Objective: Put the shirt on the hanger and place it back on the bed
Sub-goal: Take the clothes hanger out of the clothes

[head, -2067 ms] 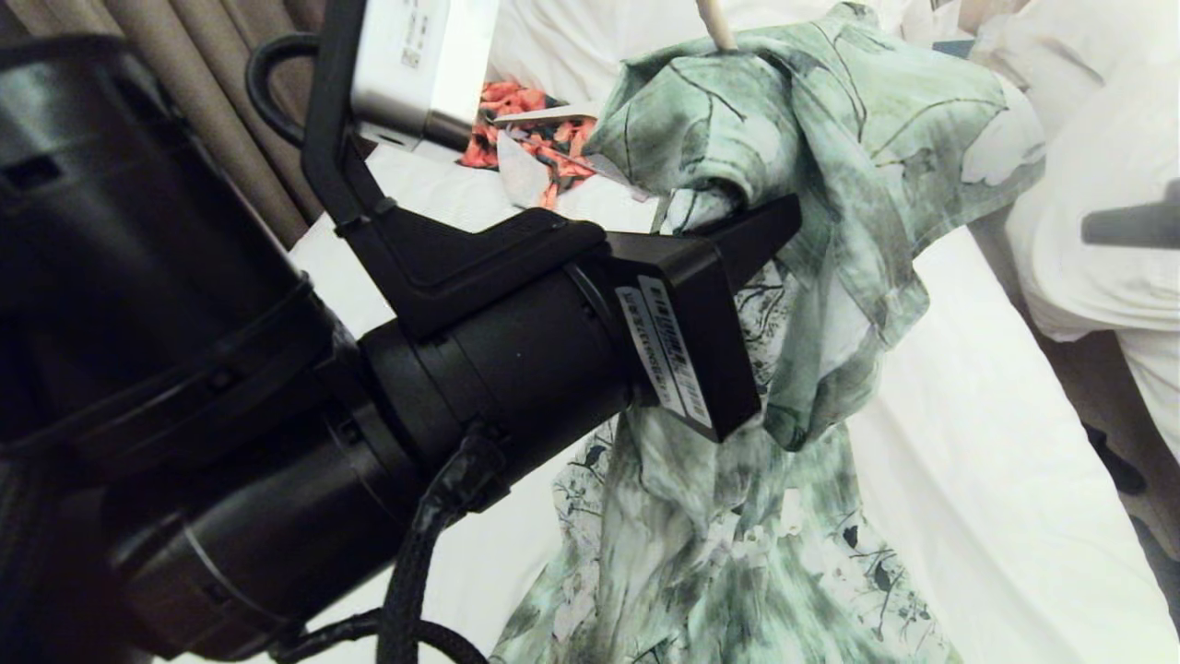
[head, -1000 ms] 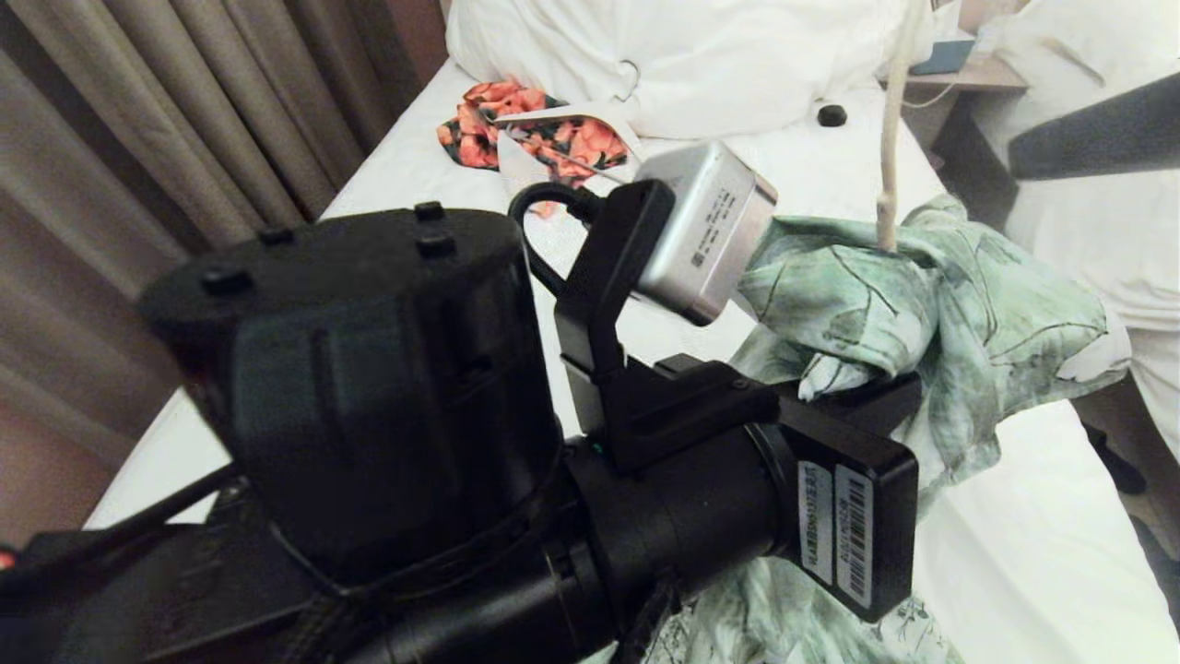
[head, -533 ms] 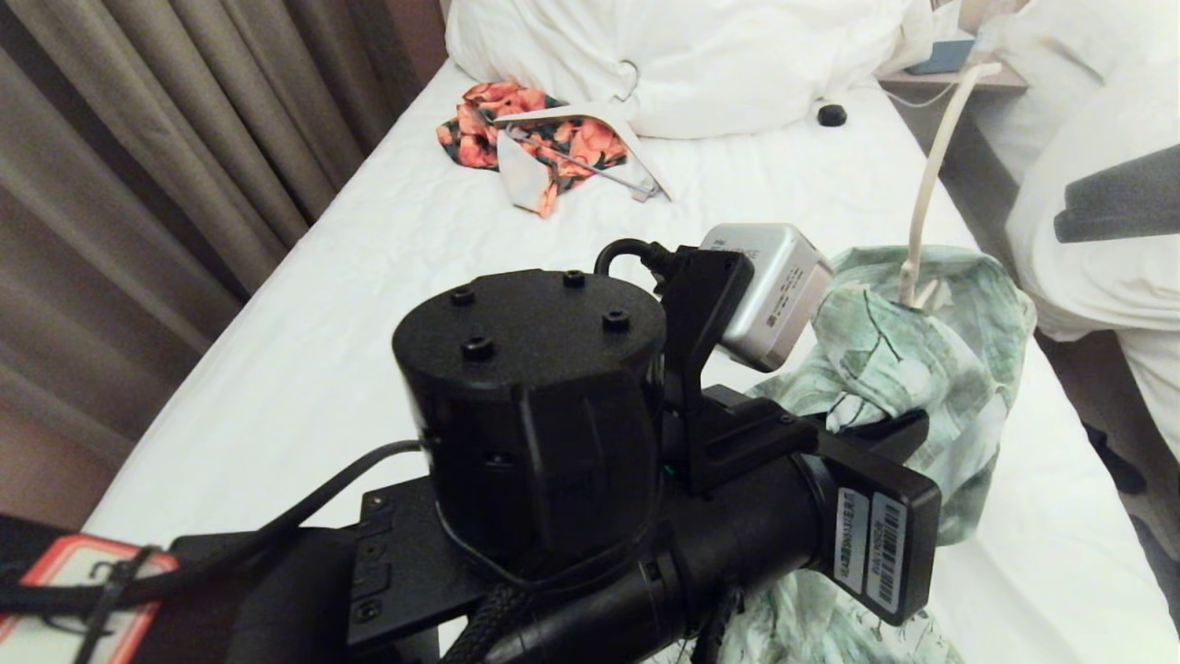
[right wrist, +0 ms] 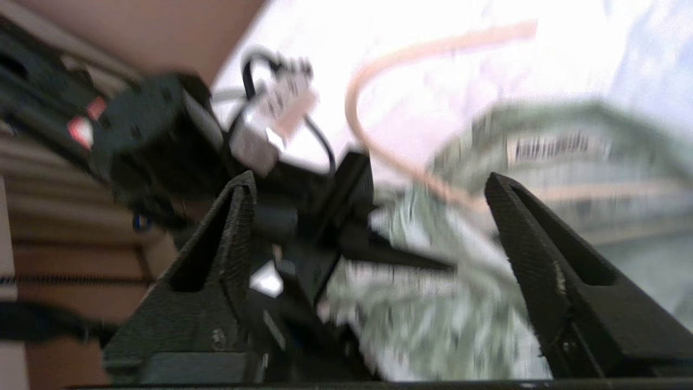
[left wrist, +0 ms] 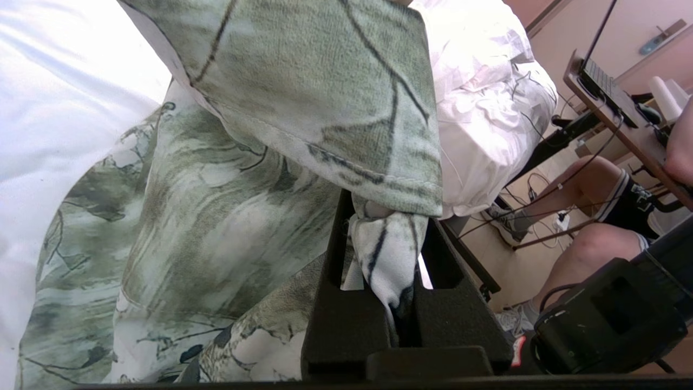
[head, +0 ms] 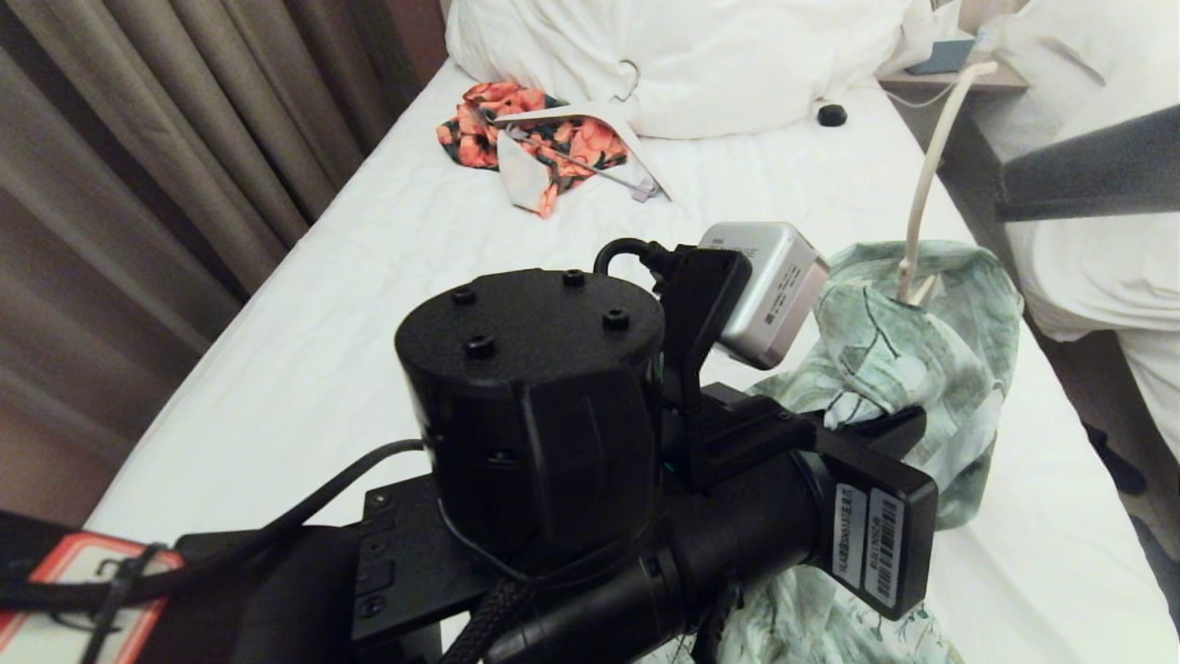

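The hanger's arms are inside the shirt while my left gripper pins a fold, so my right gripper needs to take hold of the hook (head: 925, 183) before my left gripper opens.
The green-and-white shirt (head: 931, 360) lies bunched near the right edge of the bed (head: 369, 304), its lower part trailing toward me. My left gripper (left wrist: 387, 260) is shut on a fold of the shirt (left wrist: 298, 81). The cream hanger (head: 922, 184) shows its hook, which rises from the collar and leans right, and parts of its arms inside the open neck; the rest is hidden in the cloth. My right gripper (right wrist: 371, 184) is open and holds nothing. It faces the hanger hook (right wrist: 379, 81) and the white neck label (right wrist: 547, 146). In the head view it is a dark blur (head: 1088, 175) at the right.
An orange-red floral garment (head: 544, 138) with a white hanger lies near the pillows (head: 691, 65). A small black object (head: 831, 114) sits on the sheet. Curtains (head: 138, 184) hang on the left, the neighbouring bed (head: 1106, 277) on the right. A seated person's legs (left wrist: 595, 216) are beside it.
My left arm has sunk toward the bed with the shirt. The right gripper has opened a little wider; the hanger's hook now leans right.
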You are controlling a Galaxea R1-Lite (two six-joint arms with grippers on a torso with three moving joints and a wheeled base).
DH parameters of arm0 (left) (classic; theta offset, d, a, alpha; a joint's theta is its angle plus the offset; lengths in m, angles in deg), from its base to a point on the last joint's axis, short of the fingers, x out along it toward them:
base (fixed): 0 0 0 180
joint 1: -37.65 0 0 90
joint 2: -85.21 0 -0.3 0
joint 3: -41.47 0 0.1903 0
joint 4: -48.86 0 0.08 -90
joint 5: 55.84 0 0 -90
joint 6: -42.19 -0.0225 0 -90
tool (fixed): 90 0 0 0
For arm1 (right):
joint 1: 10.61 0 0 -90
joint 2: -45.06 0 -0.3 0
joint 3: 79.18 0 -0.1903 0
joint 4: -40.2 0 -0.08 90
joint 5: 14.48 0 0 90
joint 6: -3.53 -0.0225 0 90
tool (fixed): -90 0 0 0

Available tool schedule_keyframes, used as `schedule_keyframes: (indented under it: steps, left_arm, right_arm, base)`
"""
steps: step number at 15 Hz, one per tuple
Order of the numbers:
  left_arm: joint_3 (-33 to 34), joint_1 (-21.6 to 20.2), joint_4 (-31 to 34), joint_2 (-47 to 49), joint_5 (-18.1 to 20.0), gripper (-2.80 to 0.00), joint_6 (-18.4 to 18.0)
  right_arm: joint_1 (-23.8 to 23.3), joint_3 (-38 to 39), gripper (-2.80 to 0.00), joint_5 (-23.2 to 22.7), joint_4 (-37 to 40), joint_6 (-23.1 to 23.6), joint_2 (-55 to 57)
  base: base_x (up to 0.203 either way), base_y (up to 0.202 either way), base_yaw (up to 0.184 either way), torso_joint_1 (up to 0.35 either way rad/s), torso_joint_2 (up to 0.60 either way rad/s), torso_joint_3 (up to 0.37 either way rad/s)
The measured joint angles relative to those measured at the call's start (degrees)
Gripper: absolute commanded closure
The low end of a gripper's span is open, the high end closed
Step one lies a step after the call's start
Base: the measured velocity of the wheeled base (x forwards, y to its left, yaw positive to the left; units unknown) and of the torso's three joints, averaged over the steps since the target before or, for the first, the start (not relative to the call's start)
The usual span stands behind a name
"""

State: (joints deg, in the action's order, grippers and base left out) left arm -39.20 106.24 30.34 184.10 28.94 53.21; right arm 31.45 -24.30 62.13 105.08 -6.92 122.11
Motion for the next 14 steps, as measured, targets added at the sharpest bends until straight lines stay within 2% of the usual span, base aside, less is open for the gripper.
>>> schedule_keyframes:
  steps: [7, 8, 14]
  left_arm:
    - [0.01, -0.05, 0.02, -0.41, -0.06, 0.00, -0.02]
    - [-0.02, -0.05, 0.02, -0.49, -0.04, 0.00, -0.02]
    - [-0.03, -0.05, -0.06, -0.67, -0.07, 0.00, -0.02]
  right_arm:
    - [0.90, 1.48, -2.80, 0.01, -5.23, 0.04, 1.48]
    - [1.30, 1.48, 0.00, 0.00, -5.79, 0.00, 1.84]
    - [3.09, 1.56, 0.00, 0.04, -7.72, -0.13, 3.22]
  base:
    - [0.000, 0.000, 0.000, 0.000, 0.00, 0.000]
    - [0.000, 0.000, 0.000, 0.000, 0.00, 0.000]
    - [0.000, 0.000, 0.000, 0.000, 0.00, 0.000]
